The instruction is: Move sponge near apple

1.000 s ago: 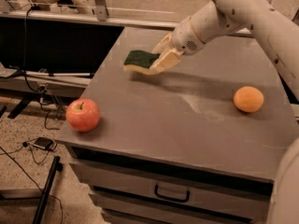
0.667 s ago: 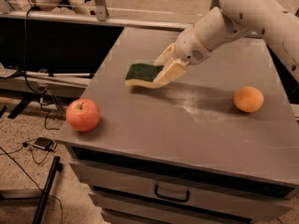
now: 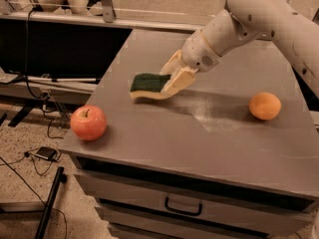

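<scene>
Next, I let go of the sponge on the grey cabinet top beside the apple (image 3: 129,114), on the apple's side that faces the orange. The sponge is held just above the cabinet top.
The sponge (image 3: 147,85), dark green on top with pale yellow foam below, is held in the air just above the grey cabinet top (image 3: 199,148). My gripper (image 3: 171,79) is shut on the sponge's right end, its cream fingers (image 3: 179,81) pinching it. The white arm reaches in from the upper right. The red-pink apple (image 3: 88,123) stands near the front left corner of the cabinet top, below and to the left of the sponge, about one apple-width of bare surface between them.
A plain orange fruit (image 3: 264,106) sits at the right side of the top. The cabinet has a drawer with a handle (image 3: 183,207) at the front. Cables and a stand leg (image 3: 50,203) lie on the floor at left.
My gripper has carried the sponge down and toward the front left, closer to the apple. The apple and the orange fruit have not moved.
</scene>
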